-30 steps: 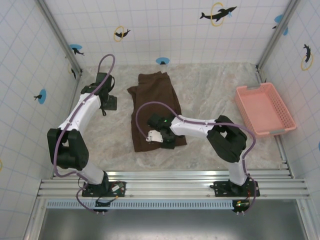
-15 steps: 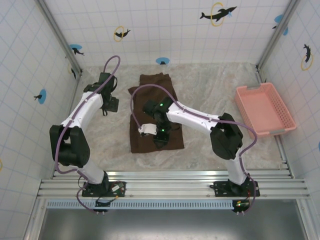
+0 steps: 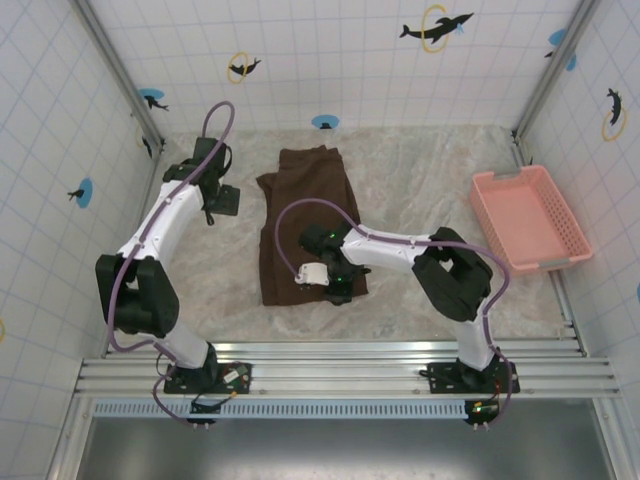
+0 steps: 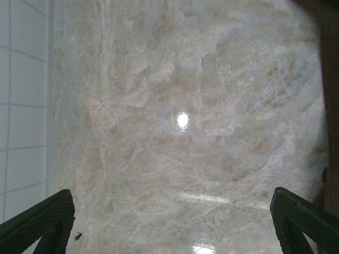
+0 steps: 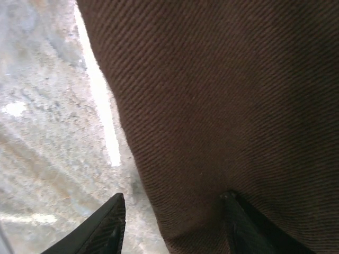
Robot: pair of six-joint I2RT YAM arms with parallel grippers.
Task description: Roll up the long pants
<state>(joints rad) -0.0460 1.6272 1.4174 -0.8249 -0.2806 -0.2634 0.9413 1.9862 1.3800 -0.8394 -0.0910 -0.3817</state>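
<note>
I need to first pinch the near hem (image 5: pixel 165 222) with my right gripper and drag it toward my left gripper, because the long pants' near end lies far from my left gripper.
The long pants (image 3: pixel 305 215) are dark brown and lie flat, folded lengthwise, in the middle of the table, one end toward the back wall. My right gripper (image 3: pixel 336 287) is low over their near right corner. In the right wrist view it (image 5: pixel 172 214) is open, one finger (image 5: pixel 103 227) over bare table and the other (image 5: pixel 254 227) resting on the brown fabric (image 5: pixel 222 95), whose edge runs between them. My left gripper (image 3: pixel 222 200) hovers left of the pants. It (image 4: pixel 172 225) is wide open over the marble surface, with a strip of the pants (image 4: pixel 333 90) at the frame's right edge.
A pink plastic basket (image 3: pixel 530 217) stands at the right edge of the table. Tiled walls close in the back and both sides, and a metal rail (image 3: pixel 340 365) with the arm bases runs along the near edge. Marble tabletop (image 3: pixel 420 190) lies between pants and basket.
My right gripper has opened and released the fabric, shifting back toward the near edge. The pants' near end now lies straighter. The left gripper has barely moved.
</note>
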